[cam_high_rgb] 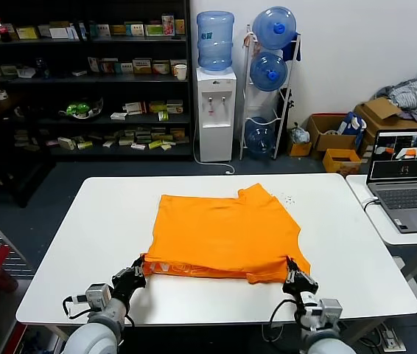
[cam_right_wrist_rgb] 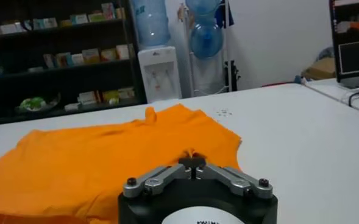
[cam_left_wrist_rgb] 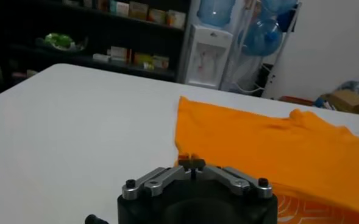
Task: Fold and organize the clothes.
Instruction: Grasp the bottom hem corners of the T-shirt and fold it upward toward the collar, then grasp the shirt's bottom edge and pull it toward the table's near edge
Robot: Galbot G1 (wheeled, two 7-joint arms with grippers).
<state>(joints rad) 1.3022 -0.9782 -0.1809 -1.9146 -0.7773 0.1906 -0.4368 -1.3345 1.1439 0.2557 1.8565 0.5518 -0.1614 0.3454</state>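
I am pinching the top layer over the lettered layer with my grippers, so I will open them, grab the lettered layer's near corners (cam_high_rgb: 306,269) and pull the orange T-shirt closer.
The orange T-shirt (cam_high_rgb: 223,232) lies folded over on the white table (cam_high_rgb: 68,243). White lettering shows along its near edge. My left gripper (cam_high_rgb: 141,264) is shut on the shirt's near left corner. In the left wrist view the gripper (cam_left_wrist_rgb: 192,162) pinches the orange cloth (cam_left_wrist_rgb: 277,152). My right gripper (cam_high_rgb: 292,270) is shut on the near right corner. In the right wrist view the gripper (cam_right_wrist_rgb: 192,161) pinches the orange cloth (cam_right_wrist_rgb: 106,158). Both corners are raised slightly at the table's front.
An open laptop (cam_high_rgb: 407,181) sits on a side table at the right. Behind the table stand a water dispenser (cam_high_rgb: 215,110), a rack of water bottles (cam_high_rgb: 270,81), dark shelves (cam_high_rgb: 83,81) and cardboard boxes (cam_high_rgb: 334,140).
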